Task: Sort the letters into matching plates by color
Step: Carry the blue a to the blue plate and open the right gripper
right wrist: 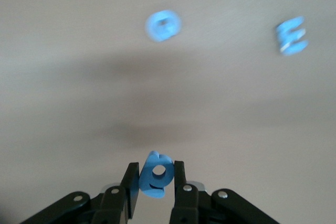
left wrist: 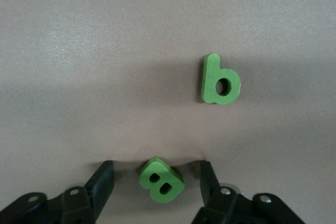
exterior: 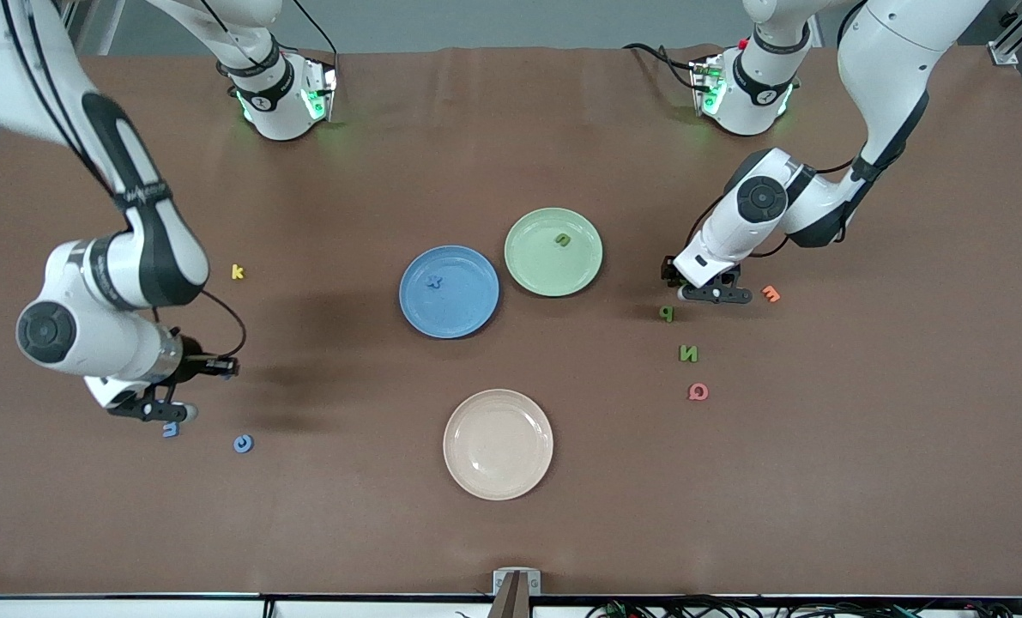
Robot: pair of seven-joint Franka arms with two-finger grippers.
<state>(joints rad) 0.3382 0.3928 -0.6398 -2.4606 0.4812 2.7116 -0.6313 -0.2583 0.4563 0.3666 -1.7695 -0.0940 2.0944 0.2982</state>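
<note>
The green letter B [left wrist: 171,172] sits at a slant between my left gripper's fingers, so closing them on it next will turn it squarer but make it slip out from between the fingertips toward my base.
My left gripper [exterior: 669,276] [left wrist: 156,167] is low at the table, open, with a green letter B [left wrist: 161,180] lying between its fingers and a gap on each side. Close by on the table lie a green letter b [left wrist: 220,80] [exterior: 666,313] and another green letter [exterior: 689,353]. My right gripper [exterior: 226,369] [right wrist: 155,169] is shut on a blue letter [right wrist: 156,177], held well above the table. Under it lie a round blue letter [right wrist: 163,25] [exterior: 243,443] and a blue E [right wrist: 292,35] [exterior: 170,429]. The blue plate [exterior: 469,314] holds a blue letter [exterior: 433,281]. The green plate [exterior: 545,273] holds a green letter [exterior: 563,240].
A cream plate [exterior: 498,463] sits nearer the front camera than the two coloured plates. A yellow k [exterior: 237,271] lies toward the right arm's end. An orange letter [exterior: 771,293] and a pink letter [exterior: 698,391] lie near the green ones.
</note>
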